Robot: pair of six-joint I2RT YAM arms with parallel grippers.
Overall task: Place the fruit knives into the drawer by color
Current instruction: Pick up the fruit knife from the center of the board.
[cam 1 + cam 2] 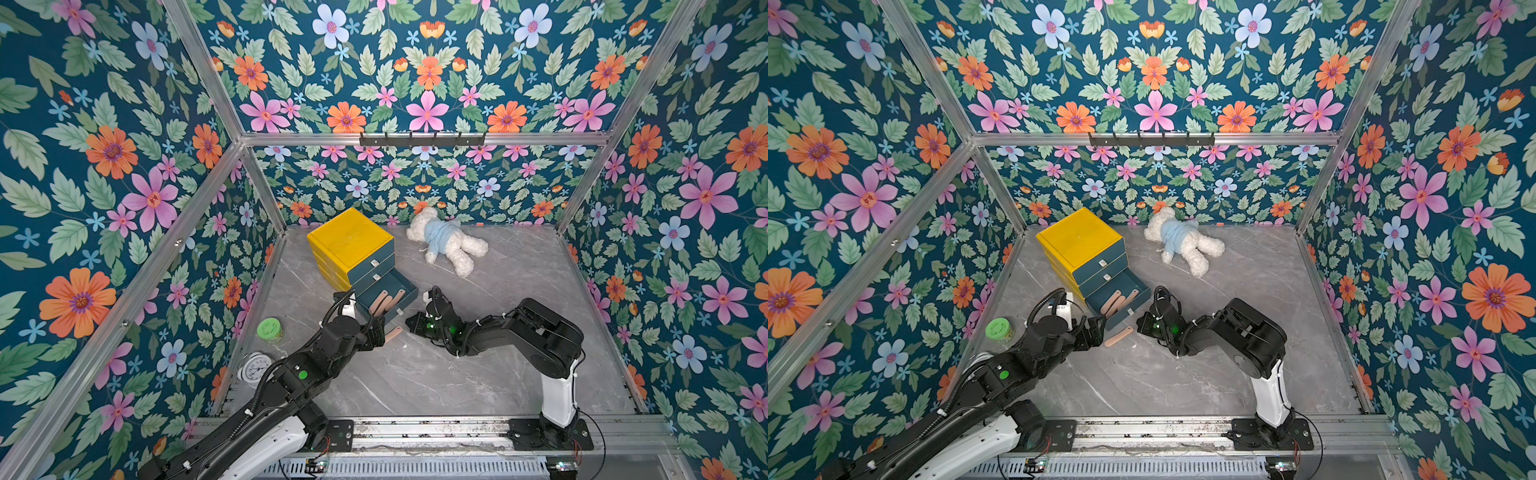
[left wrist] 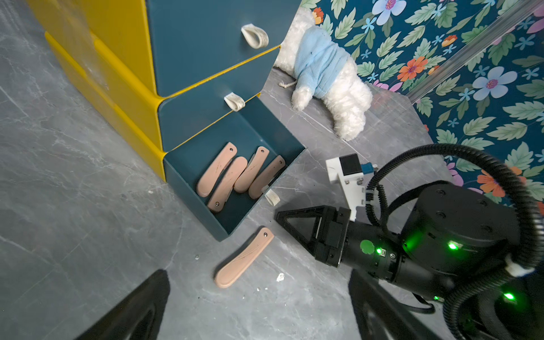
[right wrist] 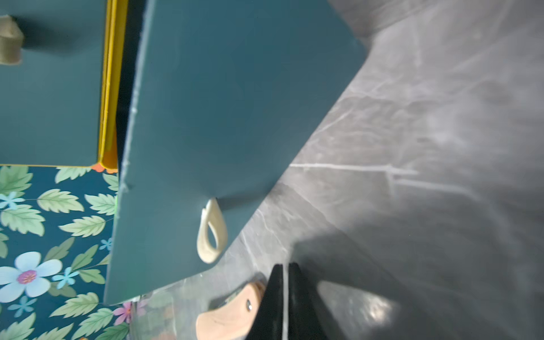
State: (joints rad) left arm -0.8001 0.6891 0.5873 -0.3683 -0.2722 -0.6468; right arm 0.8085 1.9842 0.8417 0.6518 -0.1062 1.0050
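A pink fruit knife is lying outside the drawer, so the robot's shut right gripper should open and pick up the knife nearer its plain, rivetless end before the robot closes the drawer.
The yellow cabinet point(image 1: 349, 239) has teal drawers, and its bottom drawer point(image 2: 188, 194) stands pulled out. Several salmon-pink fruit knives point(image 2: 235, 176) lie inside it, also seen in a top view point(image 1: 384, 302). One more pink fruit knife point(image 2: 244, 257) lies on the table just in front of the drawer, visible in both top views point(image 1: 394, 333) point(image 1: 1119, 336). My left gripper point(image 2: 256, 273) hovers over this knife's rounded end, open and empty. My right gripper point(image 3: 284, 266) is shut on nothing, its tip beside the knife's riveted end point(image 3: 229, 315) and below the drawer's loop handle point(image 3: 212, 232).
A white teddy bear in a blue top point(image 1: 446, 241) lies at the back, right of the cabinet. A green-lidded jar point(image 1: 269, 329) and a white alarm clock point(image 1: 254, 368) stand at the left edge beside my left arm. Floral walls enclose the grey marble table point(image 1: 478, 374).
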